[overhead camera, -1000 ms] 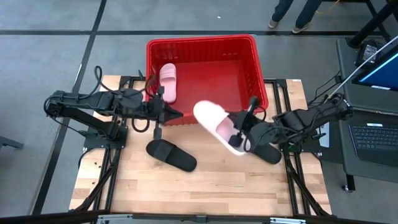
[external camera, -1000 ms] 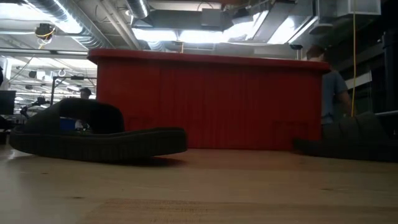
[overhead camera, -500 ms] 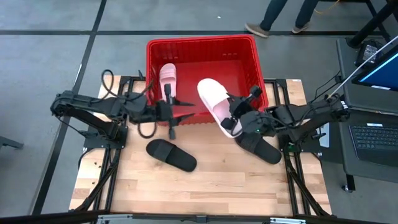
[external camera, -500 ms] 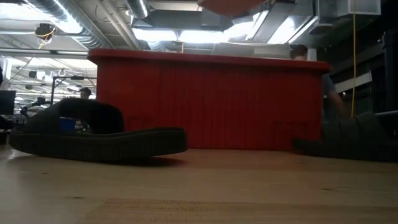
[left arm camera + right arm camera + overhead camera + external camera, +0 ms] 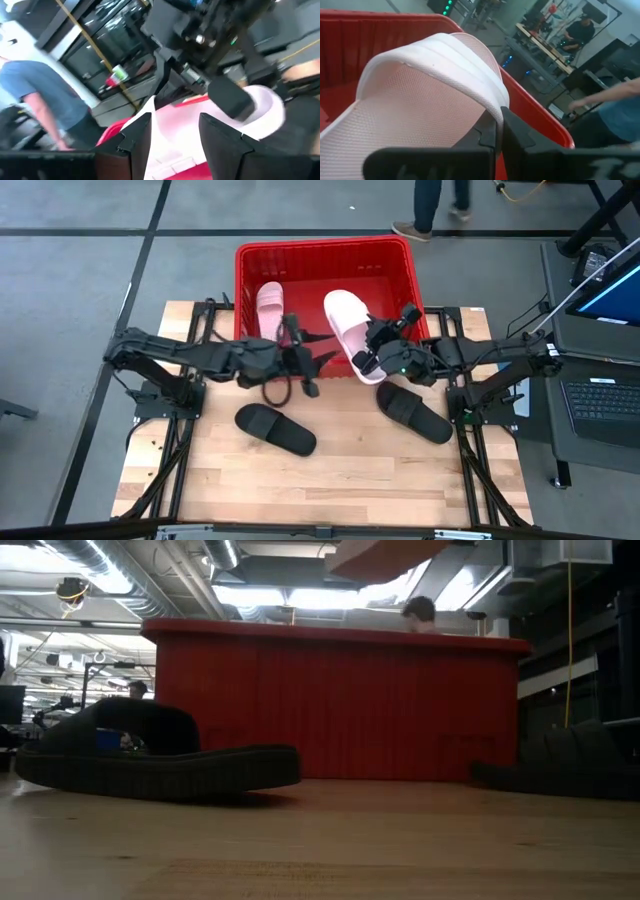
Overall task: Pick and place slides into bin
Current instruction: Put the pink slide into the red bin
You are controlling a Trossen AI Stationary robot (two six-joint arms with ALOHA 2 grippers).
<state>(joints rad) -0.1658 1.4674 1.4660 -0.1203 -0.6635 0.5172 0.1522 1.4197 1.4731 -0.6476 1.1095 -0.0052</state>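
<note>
Next, my left gripper goes to the held pink slide's strap edge (image 5: 338, 329) (image 5: 158, 134), on the side opposite my right gripper, and closes there.
The red bin (image 5: 325, 255) stands at the table's far edge, with one pale pink slide (image 5: 270, 310) lying inside by its left wall. My right gripper (image 5: 372, 358) is shut on the second pink slide (image 5: 346, 328), held over the bin's near wall. That slide's underside shows at the top of the low view (image 5: 385, 555). My left gripper (image 5: 322, 352) is open and empty just left of the held slide; the left wrist view (image 5: 175, 135) shows its fingers apart. Two black slides (image 5: 275, 430) (image 5: 413, 412) lie sole down on the table. My right gripper pinches the pink slide between its two fingers at the side edge where the wide strap joins the sole (image 5: 496, 111). The fingers come from the table's right, slanting toward the far edge. The slide is lifted clear and tilted, its front end over the bin's inside.
The bin's near wall (image 5: 330, 705) rises ahead of both black slides (image 5: 150, 755) (image 5: 570, 760). Bare wood lies along the table's near half (image 5: 330, 480). A laptop (image 5: 605, 395) sits off the right side. A person walks beyond the bin (image 5: 430, 205).
My right gripper has carried the pink slide up and toward the far edge, from beside the right black slide to over the bin's near wall, turning it more lengthwise to the bin. My left gripper has moved toward the table's right, close to the held slide.
</note>
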